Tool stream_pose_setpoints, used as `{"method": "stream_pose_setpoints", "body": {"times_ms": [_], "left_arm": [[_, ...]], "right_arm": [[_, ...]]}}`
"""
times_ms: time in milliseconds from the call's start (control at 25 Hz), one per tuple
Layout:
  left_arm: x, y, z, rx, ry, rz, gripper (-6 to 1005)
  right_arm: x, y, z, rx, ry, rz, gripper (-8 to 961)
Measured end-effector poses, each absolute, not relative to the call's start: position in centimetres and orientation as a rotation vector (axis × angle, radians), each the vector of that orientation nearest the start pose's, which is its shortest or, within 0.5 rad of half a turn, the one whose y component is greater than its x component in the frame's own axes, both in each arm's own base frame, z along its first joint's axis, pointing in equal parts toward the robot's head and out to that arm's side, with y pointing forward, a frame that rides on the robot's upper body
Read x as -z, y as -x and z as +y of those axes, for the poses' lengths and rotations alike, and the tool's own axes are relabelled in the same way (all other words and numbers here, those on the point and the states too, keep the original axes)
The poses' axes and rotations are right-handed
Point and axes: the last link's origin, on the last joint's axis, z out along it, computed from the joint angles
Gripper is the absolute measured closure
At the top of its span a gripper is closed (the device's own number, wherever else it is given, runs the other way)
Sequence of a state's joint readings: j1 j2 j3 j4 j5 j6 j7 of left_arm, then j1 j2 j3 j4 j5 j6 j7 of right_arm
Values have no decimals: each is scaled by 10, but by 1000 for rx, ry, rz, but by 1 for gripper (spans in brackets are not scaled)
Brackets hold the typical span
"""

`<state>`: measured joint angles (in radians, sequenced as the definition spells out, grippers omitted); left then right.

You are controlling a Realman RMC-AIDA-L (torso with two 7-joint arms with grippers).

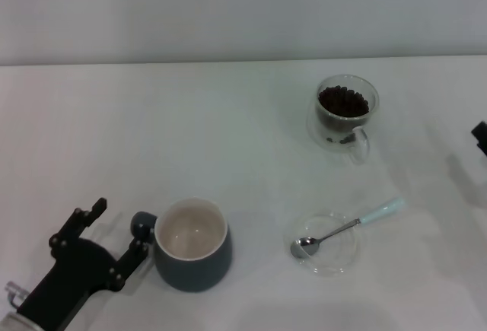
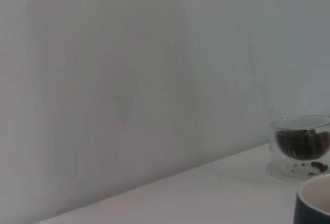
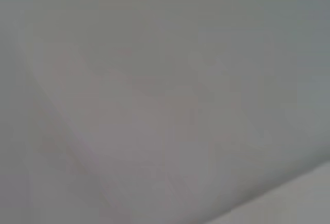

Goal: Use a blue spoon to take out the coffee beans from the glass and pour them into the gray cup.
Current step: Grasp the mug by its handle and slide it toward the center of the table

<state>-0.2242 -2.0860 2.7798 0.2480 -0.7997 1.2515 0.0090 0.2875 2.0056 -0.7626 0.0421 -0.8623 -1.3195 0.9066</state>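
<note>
My right gripper needs to close on the middle of the pale handle point(image 1: 383, 211) of the blue spoon, which is lying across the clear saucer.
The gray cup point(image 1: 192, 249) stands at the front left with its cream inside empty and its handle toward my left gripper point(image 1: 120, 228). That gripper is open, just left of the handle and holding nothing. The glass point(image 1: 346, 114) holds coffee beans point(image 1: 343, 101) at the back right. The blue spoon point(image 1: 346, 229) lies across a clear saucer point(image 1: 338, 264), bowl on the saucer, pale handle pointing right. Only a dark bit of my right gripper point(image 1: 479, 137) shows at the right edge. The left wrist view shows the glass point(image 2: 300, 144), its beans point(image 2: 301, 142) and the cup's rim point(image 2: 314, 203).
The white table point(image 1: 228, 141) runs to a pale wall at the back. A few loose beans lie at the glass's base in the left wrist view point(image 2: 314, 167). The right wrist view shows only a blank pale surface.
</note>
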Motion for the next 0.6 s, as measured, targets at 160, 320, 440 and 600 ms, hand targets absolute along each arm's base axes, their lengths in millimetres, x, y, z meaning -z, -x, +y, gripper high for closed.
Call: {"method": "stream_pose_setpoints", "body": {"times_ms": [160, 320, 440, 600], "left_arm": [[90, 327, 215, 615, 2033, -396, 255], [89, 330, 208, 617, 2016, -417, 258], [87, 332, 204, 622, 2002, -426, 257], [88, 332, 203, 625, 2013, -420, 257]], "right_arm": [[-9, -398, 242, -1069, 1485, 1219, 155], [0, -395, 230, -1119, 1501, 1317, 156], [10, -391, 222, -1137, 1518, 1372, 156], [19, -387, 216, -1144, 1548, 1411, 156]]}}
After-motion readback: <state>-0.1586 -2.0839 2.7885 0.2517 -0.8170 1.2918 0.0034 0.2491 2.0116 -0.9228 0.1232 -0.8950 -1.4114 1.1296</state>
